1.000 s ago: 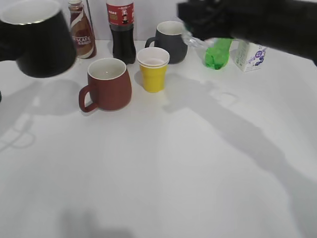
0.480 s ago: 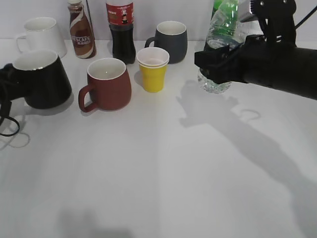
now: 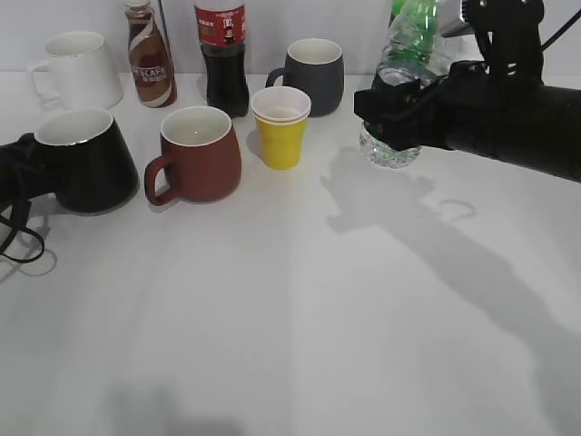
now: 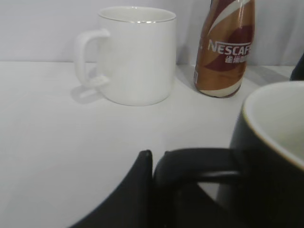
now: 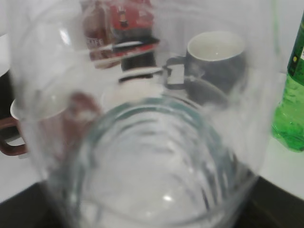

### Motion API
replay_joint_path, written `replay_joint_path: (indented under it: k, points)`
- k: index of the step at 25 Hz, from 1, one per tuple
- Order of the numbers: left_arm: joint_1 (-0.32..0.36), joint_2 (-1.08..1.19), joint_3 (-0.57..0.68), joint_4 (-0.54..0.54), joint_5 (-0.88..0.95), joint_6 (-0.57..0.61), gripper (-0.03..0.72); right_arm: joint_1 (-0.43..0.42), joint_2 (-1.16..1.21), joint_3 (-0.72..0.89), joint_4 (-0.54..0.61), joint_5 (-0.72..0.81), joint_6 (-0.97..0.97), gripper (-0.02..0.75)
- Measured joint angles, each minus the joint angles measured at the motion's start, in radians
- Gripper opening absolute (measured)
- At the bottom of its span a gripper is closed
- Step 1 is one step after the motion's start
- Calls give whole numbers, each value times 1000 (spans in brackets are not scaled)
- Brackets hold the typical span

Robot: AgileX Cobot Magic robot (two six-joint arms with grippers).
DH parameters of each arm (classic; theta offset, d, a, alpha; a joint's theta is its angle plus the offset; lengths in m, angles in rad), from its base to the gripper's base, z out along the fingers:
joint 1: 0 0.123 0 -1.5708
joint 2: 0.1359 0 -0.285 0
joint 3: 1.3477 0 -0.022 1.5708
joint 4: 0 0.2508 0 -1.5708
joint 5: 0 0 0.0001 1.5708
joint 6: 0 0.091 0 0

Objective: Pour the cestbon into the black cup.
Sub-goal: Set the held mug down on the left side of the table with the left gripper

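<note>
The robot's right gripper needs to put the cestbon down upright on the open table (image 3: 397, 195) in front of the green soda bottle.
The black cup (image 3: 83, 165) stands on the table at the far left, upright, white inside. My left gripper (image 3: 20, 173) is shut on its loop handle (image 4: 199, 164). In the left wrist view one finger (image 4: 140, 185) presses against the handle, and the cup's rim (image 4: 273, 121) shows at the right. My right gripper (image 3: 399, 107) is shut on the cestbon (image 3: 392, 150), a clear ribbed bottle held upright at the right. Its base is above the table. It does not touch. The cestbon (image 5: 142, 152) fills the right wrist view between the dark fingers.
A brown-red mug (image 3: 195, 153), yellow paper cup (image 3: 280, 127) and dark-grey mug (image 3: 315, 74) stand between the two grippers. A white mug (image 3: 77, 68), Nescafe bottle (image 3: 150, 54) and cola bottle (image 3: 222, 54) line the back. A green soda bottle (image 3: 416, 18) stands behind the cestbon.
The black cup came down from high at the left onto the table. The cestbon went from tilted and high to upright and lower, but still raised. Both barely moved in the last half second.
</note>
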Motion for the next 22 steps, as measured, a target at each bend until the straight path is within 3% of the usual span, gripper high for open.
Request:
replay_joint_path:
  k: [3,10,22]
  points:
    - [0,0,0,5,-5,-2,59,0,0,0,0,0,2,457]
    - [0,0,11,8,-24,-11,202,0,0,0,0,-3,2,457]
    - [0,-69,84,4,-21,-12,248,0,0,0,0,-3,3,457]
